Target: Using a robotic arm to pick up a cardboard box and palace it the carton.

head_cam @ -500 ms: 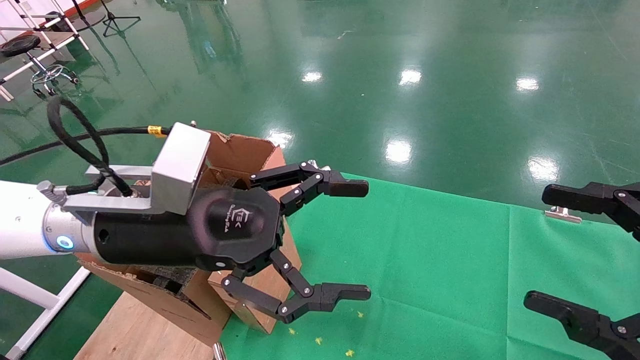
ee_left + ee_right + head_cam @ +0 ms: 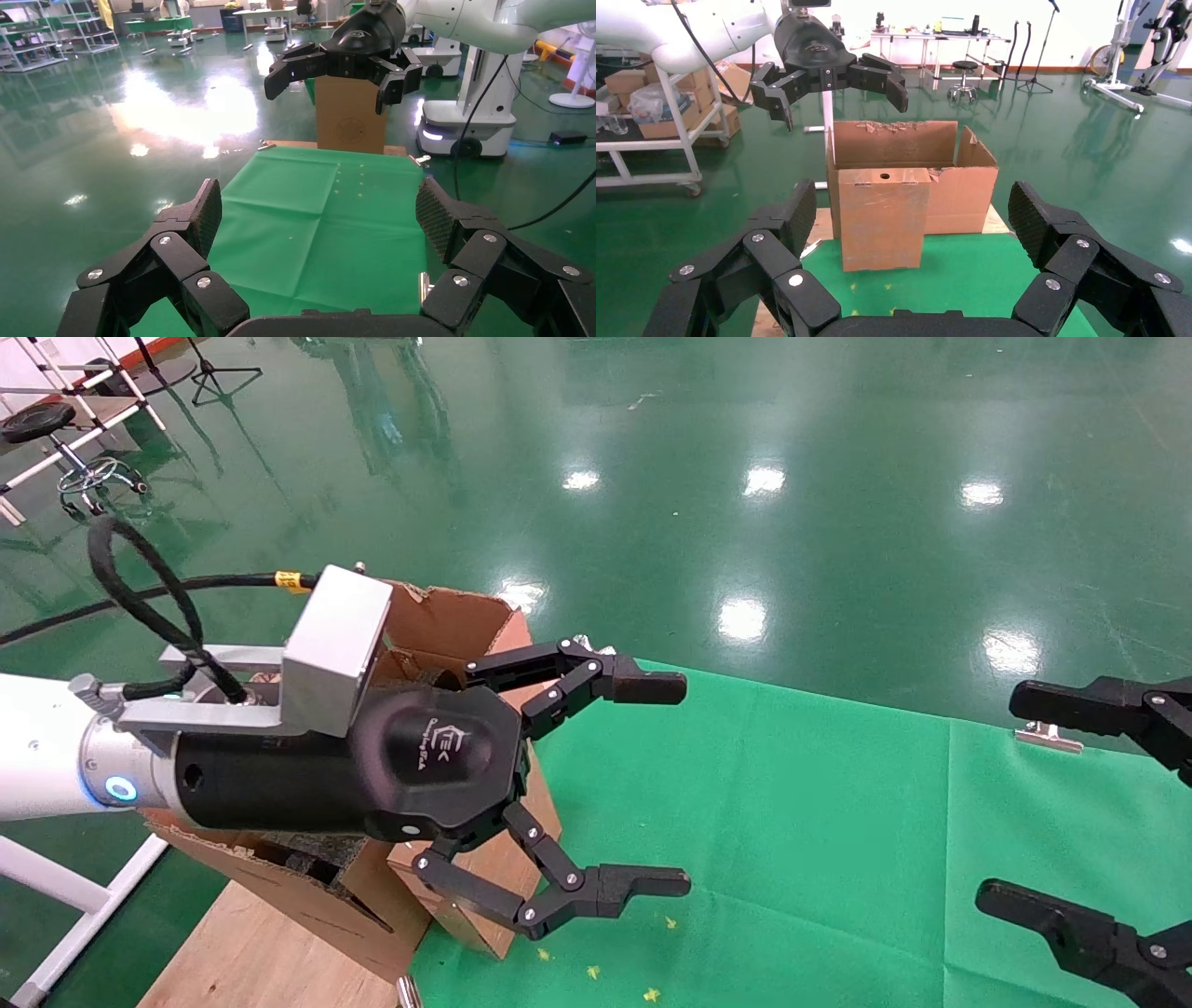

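My left gripper will go to the slim cardboard box's top [image 2: 467, 861] next and grip its wide sides there.
The slim reddish-brown cardboard box [image 2: 883, 217] stands upright on the left edge of the green cloth, round hole in its top face. It touches the front of the larger torn-edged carton [image 2: 961, 186]. In the head view my left arm hides most of the box [image 2: 484, 905] and the carton [image 2: 456, 617]. My left gripper [image 2: 663, 784] is open and empty. It hovers above the box and carton, fingers pointing right, and also shows in the right wrist view [image 2: 828, 84]. My right gripper [image 2: 1034, 808] is open and empty at the right edge, facing the box.
The green cloth [image 2: 792, 822] covers a wooden table [image 2: 251, 943]. A metal clip [image 2: 1048, 738] holds the cloth's far edge. Another cardboard box [image 2: 350, 119] stands beyond the cloth's right end, with a white robot base [image 2: 464, 130] behind it. A cart with boxes [image 2: 659, 119] stands on the floor.
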